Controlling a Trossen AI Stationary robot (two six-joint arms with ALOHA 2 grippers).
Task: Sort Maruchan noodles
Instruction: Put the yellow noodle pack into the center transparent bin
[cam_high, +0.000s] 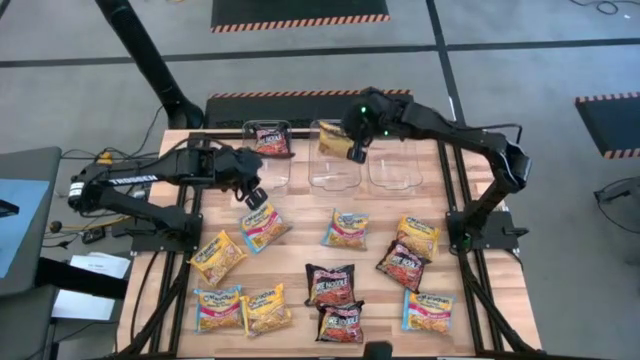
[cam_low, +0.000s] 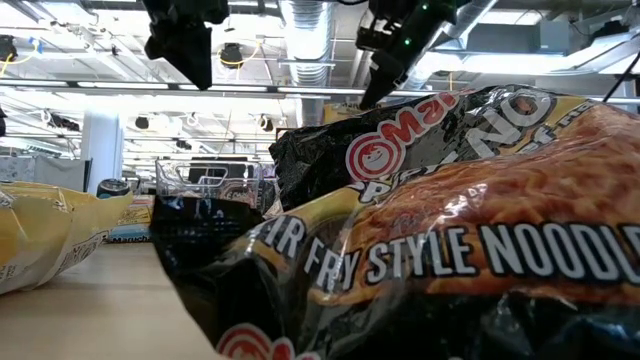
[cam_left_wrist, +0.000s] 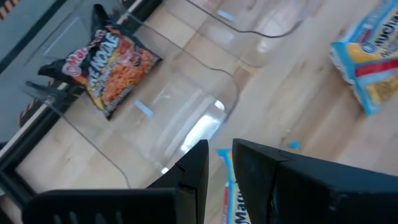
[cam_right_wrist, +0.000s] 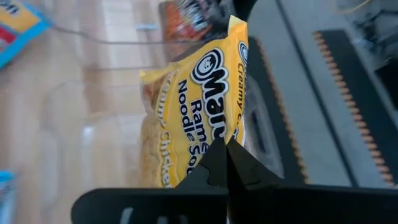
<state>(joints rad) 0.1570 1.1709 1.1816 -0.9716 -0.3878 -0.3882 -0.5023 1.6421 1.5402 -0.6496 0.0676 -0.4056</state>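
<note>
I should release the yellow packet with my right gripper inside the far end of the middle tub (cam_high: 328, 139) (cam_right_wrist: 214, 130).
Several Maruchan noodle packets lie flat on the wooden table (cam_high: 300, 250). Three clear tubs stand in a row at its far edge. A dark red packet (cam_high: 270, 138) lies in the left tub (cam_high: 275, 172). My right gripper (cam_high: 356, 150) is shut on a yellow packet (cam_high: 334, 143), held above the far left part of the middle tub (cam_high: 338, 172). My left gripper (cam_high: 256, 196) hovers with a narrow gap between its fingers and nothing in them, just beyond the far edge of a blue-yellow-pink packet (cam_high: 263, 226) on the table, near the left tub (cam_left_wrist: 168, 118). My right gripper pinches one end edge of the yellow packet (cam_right_wrist: 219, 144) between its two shut fingers, which slant down from the table's right. The packet reaches out beyond the fingertips, lifted clear above the tubs, its printed face toward the wrist camera.
The right tub (cam_high: 395, 165) stands beside the middle one. Loose packets: yellow (cam_high: 417, 237) (cam_high: 218, 257) (cam_high: 266, 308), dark red (cam_high: 403, 265) (cam_high: 330, 283) (cam_high: 341, 321), blue-yellow (cam_high: 347, 229) (cam_high: 428, 311) (cam_high: 218, 308). A dark packet (cam_low: 450, 230) fills the low view's foreground.
</note>
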